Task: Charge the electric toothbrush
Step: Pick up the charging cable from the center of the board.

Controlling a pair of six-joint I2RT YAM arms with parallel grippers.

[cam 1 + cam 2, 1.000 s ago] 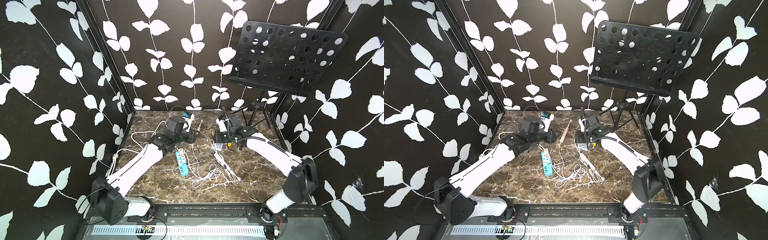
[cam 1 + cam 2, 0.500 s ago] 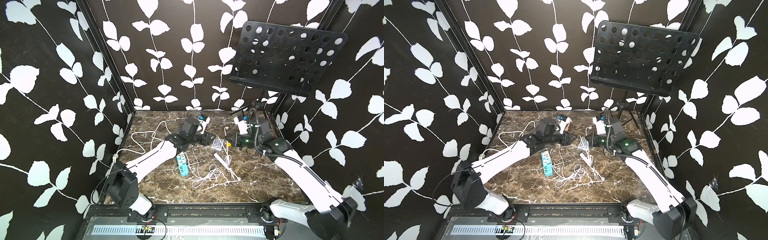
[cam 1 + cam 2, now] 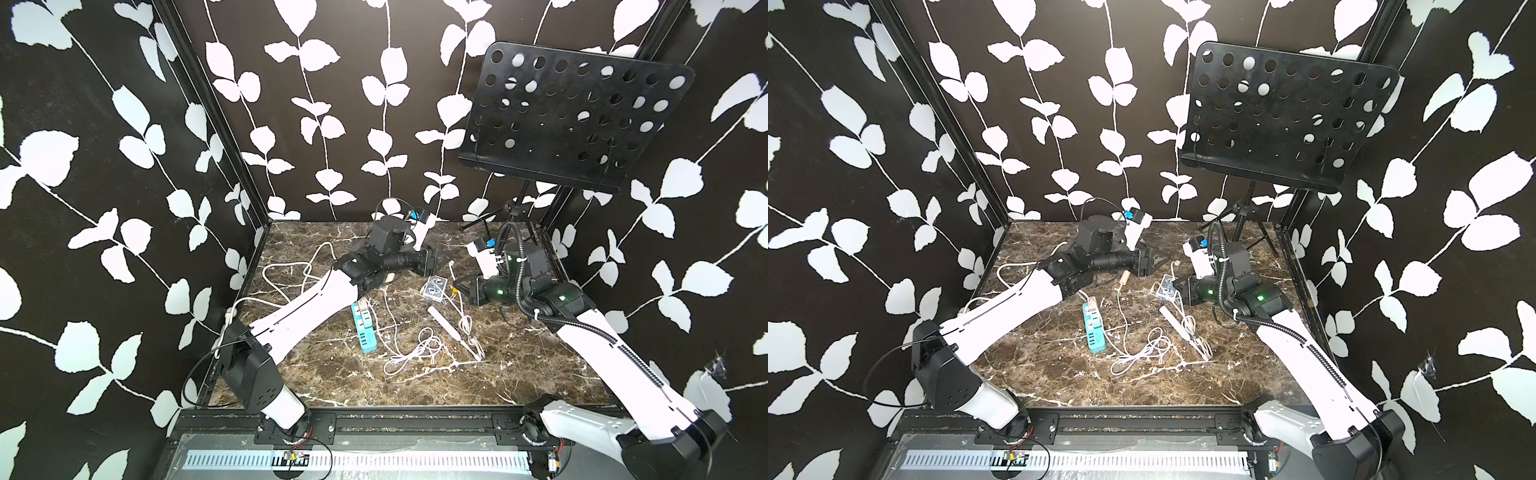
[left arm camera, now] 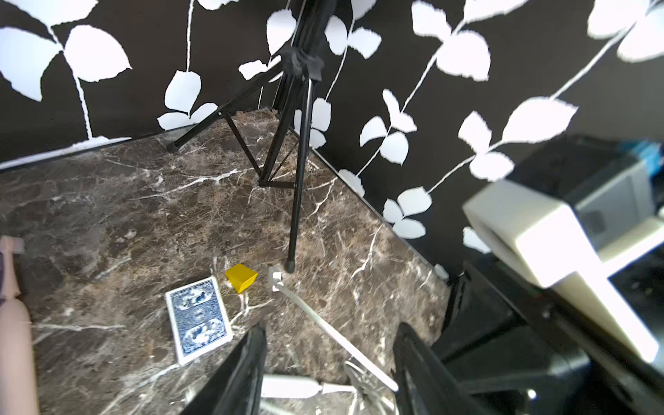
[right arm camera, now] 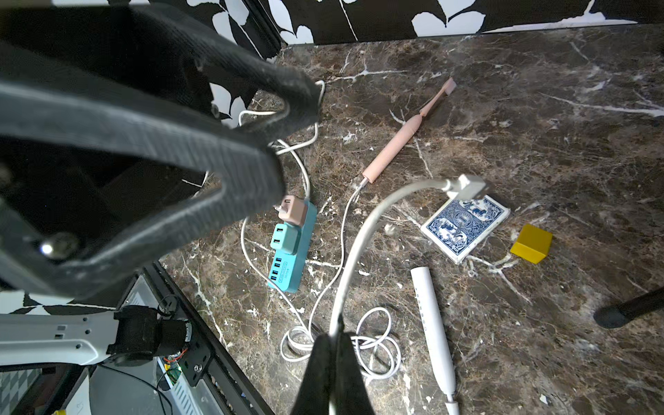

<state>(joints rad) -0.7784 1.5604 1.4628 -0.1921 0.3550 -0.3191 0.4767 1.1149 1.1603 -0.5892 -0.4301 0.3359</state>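
Observation:
My right gripper is holding the white charging cable far behind its connector, so my left gripper should grab the connector end (image 5: 469,187) before my right gripper takes a new, closer hold.
The white electric toothbrush (image 3: 455,332) (image 3: 1183,332) (image 5: 431,323) lies flat mid-table, and its handle shows in the left wrist view (image 4: 287,386). My right gripper (image 3: 459,289) (image 3: 1177,286) (image 5: 332,337) is shut on a white charging cable (image 5: 359,244), whose connector end (image 5: 463,187) (image 4: 276,278) sticks up free. The cable's slack is coiled (image 3: 411,355) beside the toothbrush. My left gripper (image 3: 440,259) (image 3: 1156,259) (image 4: 332,363) hovers open near it, holding nothing. A pink toothbrush (image 5: 395,147) (image 4: 14,323) lies further back with a cable at its base.
A teal power strip (image 3: 363,330) (image 3: 1094,328) (image 5: 291,251) holds a pink adapter (image 5: 293,210). A blue card deck (image 3: 434,287) (image 4: 197,318) (image 5: 465,222) and a yellow block (image 4: 241,277) (image 5: 531,243) lie near both grippers. A black music stand (image 3: 573,120) (image 4: 294,179) fills the back right corner.
My left gripper has moved right toward the card deck and opened a little wider. The right arm has changed pose and drawn its gripper slightly right, still shut on the cable.

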